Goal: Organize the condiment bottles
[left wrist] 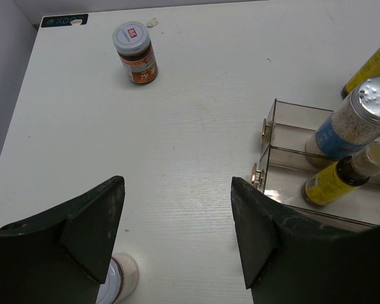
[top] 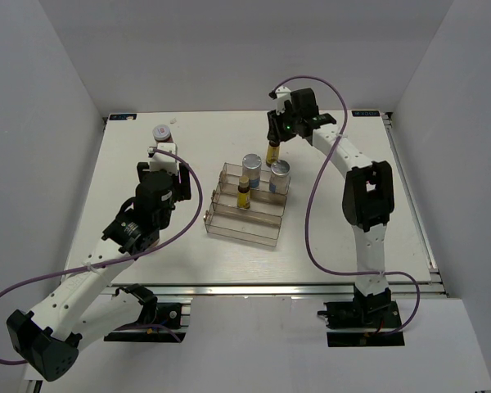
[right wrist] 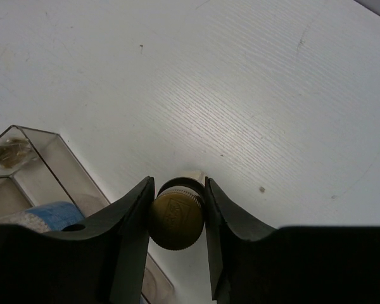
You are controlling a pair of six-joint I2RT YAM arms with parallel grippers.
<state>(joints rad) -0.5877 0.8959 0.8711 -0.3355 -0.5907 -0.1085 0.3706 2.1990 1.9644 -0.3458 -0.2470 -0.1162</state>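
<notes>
The robot's right gripper will release the slim amber bottle on the rack's middle step (top: 263,210) next to the other amber bottle.
My right gripper (top: 275,137) is shut on the gold cap (right wrist: 176,218) of a slim amber bottle (top: 272,153), held upright just behind the clear rack (top: 229,223). Two white bottles with silver caps (top: 251,168) (top: 280,173) stand on the rack's back step, and a second amber bottle (top: 244,195) on the middle step. One red-labelled jar (left wrist: 135,52) stands at the far left of the table (top: 162,133). My left gripper (left wrist: 176,190) is open and empty above the table. The other jar's lid (left wrist: 117,282) shows under its left finger.
The rack's left end (left wrist: 285,136) lies just right of my left gripper, with the rack's amber bottle (left wrist: 339,180) and a white bottle (left wrist: 361,117) close by. The rack's back corner (right wrist: 44,158) is left of my right gripper. White walls enclose the table.
</notes>
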